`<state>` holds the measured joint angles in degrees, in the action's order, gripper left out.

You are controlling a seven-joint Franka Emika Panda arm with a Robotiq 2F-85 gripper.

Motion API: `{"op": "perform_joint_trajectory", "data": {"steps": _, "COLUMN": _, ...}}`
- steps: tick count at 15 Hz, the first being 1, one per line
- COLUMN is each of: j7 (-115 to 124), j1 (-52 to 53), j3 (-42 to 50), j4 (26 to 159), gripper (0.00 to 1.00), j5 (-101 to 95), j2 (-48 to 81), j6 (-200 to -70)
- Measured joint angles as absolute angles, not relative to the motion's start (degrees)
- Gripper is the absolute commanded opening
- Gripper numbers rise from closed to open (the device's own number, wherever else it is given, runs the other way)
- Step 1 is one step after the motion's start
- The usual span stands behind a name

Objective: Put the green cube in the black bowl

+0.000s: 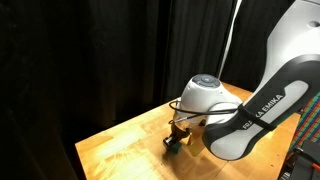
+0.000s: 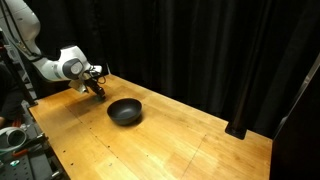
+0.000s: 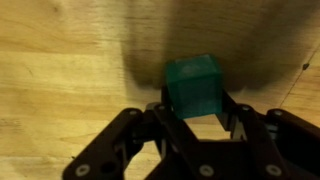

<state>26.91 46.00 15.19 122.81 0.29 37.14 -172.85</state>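
I should let go of the green cube, now low over the wooden table, with my gripper well above the black bowl (image 1: 215, 115), so that the cube drops in close to the bowl's middle.
The green cube (image 3: 194, 86) is a small green block sitting between my two black fingers in the wrist view, and both fingertips touch its sides. My gripper (image 3: 195, 108) is shut on it, low over the wooden table. In an exterior view the gripper (image 1: 177, 138) points down near the table's edge, with a speck of green (image 1: 172, 144) at its tips. In an exterior view the gripper (image 2: 97, 88) is at the far left of the table. The black bowl (image 2: 125, 118) stands on the table a short way to its right, empty.
The wooden table (image 2: 180, 140) is ringed by black curtains. Equipment and cables stand off the table's left edge (image 2: 15, 135). My white arm (image 1: 260, 105) fills the right side of an exterior view.
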Motion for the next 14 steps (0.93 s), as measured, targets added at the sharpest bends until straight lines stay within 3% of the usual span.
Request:
{"op": "perform_joint_trajectory", "data": {"steps": 6, "j7": 29.5, "j1": 47.4, "j3": 18.1, "j4": 123.9, "gripper": 0.20, "j5": -1.3, "j2": 32.4, "j6": -160.5}}
{"op": "perform_joint_trajectory", "data": {"steps": 14, "j7": 44.0, "j1": 45.4, "j3": 25.9, "j4": 125.9, "gripper": 0.20, "j5": -21.3, "j2": 21.5, "j6": -151.3}}
